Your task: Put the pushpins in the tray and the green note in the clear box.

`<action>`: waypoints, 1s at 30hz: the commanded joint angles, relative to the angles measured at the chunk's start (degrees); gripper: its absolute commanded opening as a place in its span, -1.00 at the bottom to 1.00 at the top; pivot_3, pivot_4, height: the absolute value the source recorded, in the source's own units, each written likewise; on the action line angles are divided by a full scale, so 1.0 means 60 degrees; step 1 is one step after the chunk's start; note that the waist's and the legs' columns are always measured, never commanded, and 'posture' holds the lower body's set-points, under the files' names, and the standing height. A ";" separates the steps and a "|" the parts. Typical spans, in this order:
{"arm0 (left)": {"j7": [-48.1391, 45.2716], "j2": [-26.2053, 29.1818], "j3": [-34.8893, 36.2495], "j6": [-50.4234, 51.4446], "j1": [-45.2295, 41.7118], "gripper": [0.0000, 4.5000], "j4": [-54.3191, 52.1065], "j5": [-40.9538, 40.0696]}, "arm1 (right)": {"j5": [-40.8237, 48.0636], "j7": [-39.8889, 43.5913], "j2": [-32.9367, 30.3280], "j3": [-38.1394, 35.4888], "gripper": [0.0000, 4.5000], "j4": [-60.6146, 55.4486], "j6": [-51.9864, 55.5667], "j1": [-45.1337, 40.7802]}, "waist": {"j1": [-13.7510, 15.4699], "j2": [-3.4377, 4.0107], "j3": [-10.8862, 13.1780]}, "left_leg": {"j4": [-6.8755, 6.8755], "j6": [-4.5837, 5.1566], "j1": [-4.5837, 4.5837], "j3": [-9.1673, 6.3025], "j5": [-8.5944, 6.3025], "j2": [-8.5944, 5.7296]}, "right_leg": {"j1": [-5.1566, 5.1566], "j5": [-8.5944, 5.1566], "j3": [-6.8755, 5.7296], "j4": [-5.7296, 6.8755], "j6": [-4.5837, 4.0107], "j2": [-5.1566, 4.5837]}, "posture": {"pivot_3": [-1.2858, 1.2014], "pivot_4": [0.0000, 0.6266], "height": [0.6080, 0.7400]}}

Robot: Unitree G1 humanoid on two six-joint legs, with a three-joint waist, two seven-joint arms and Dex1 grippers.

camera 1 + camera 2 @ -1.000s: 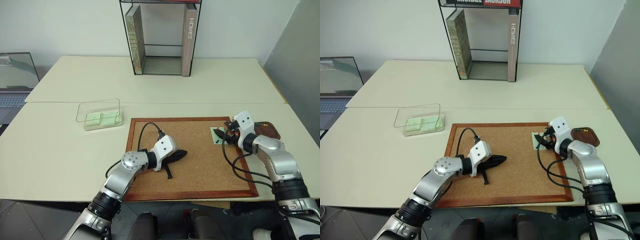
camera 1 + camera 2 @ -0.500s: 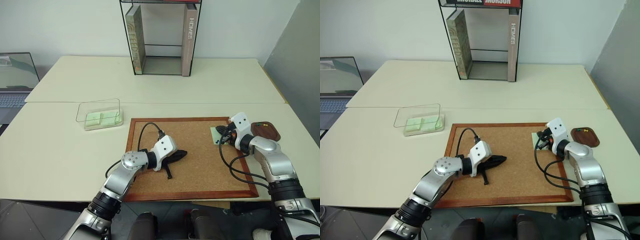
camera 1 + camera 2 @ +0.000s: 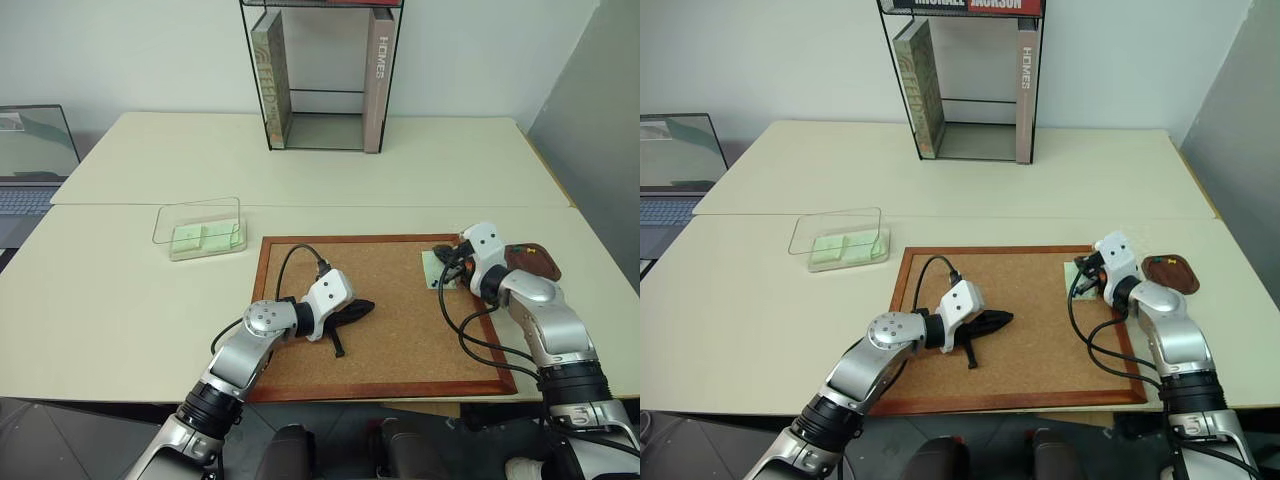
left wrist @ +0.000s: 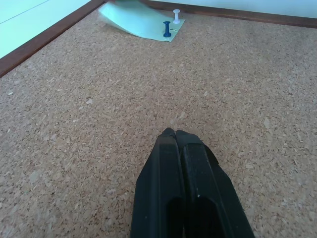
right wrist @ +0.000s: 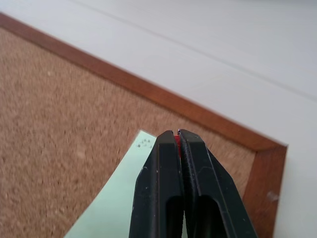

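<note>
The robot's right gripper will put the red pushpin down near the middle of the dark wooden tray (image 3: pixel 538 261). The pushpin is now just over the green note.
My right gripper (image 5: pixel 177 133) is shut, and a sliver of the red pushpin (image 5: pixel 177 140) shows between its tips. It hovers just over the green note (image 5: pixel 111 210), which lies at the corkboard's far right corner (image 3: pixel 430 270). A dark blue pushpin (image 4: pixel 167 29) stands in that note (image 4: pixel 138 17), beside a white pin (image 4: pixel 176 14). The dark wooden tray (image 3: pixel 533 263) sits just right of the right hand, off the board. My left gripper (image 3: pixel 366 306) is shut and empty, resting on the corkboard's middle. The clear box (image 3: pixel 198 230) stands far left with green slips inside.
The wood-framed corkboard (image 3: pixel 390 345) covers the near middle of the table. A black wire shelf (image 3: pixel 320 75) with books stands at the back. A laptop (image 3: pixel 30 160) sits at the left edge. Cables loop off both wrists.
My right gripper has shut on the red pushpin and lifted a little off the note. The left arm has stayed still.
</note>
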 commanded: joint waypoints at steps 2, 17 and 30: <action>-0.0138 0.0123 -0.0435 0.0297 0.0237 -1.00 0.0372 0.0357 | 0.0144 -0.0324 0.0074 -0.0444 -0.99 -0.0675 -0.0008 0.0177 | 0.0003 0.0001 0.0000 | 0.0000 0.0000 0.0000 0.0000 0.0000 0.0000 | 0.0000 0.0000 0.0000 0.0000 0.0000 0.0000 | 0.03 -0.52 1.00; -0.0150 0.0103 -0.0583 0.0162 0.0298 -1.00 0.0343 0.0433 | 0.0134 -0.2042 -0.0885 -0.3023 -0.99 0.0228 0.0721 0.0522 | 0.0017 0.0002 -0.0001 | -0.0002 0.0000 -0.0004 0.0005 0.0000 -0.0003 | 0.0001 0.0000 0.0003 -0.0010 0.0000 -0.0002 | 0.03 -0.52 1.00; -0.0201 0.0088 -0.0575 0.0031 0.0285 -1.00 0.0430 0.0551 | -0.0227 -0.2605 -0.1171 -0.3005 -0.75 0.1308 0.1123 0.0520 | 0.0013 0.0040 -0.0023 | -0.0008 0.0000 -0.0003 0.0014 0.0000 -0.0004 | 0.0001 -0.0001 0.0010 -0.0020 0.0002 -0.0001 | 0.03 -0.52 1.00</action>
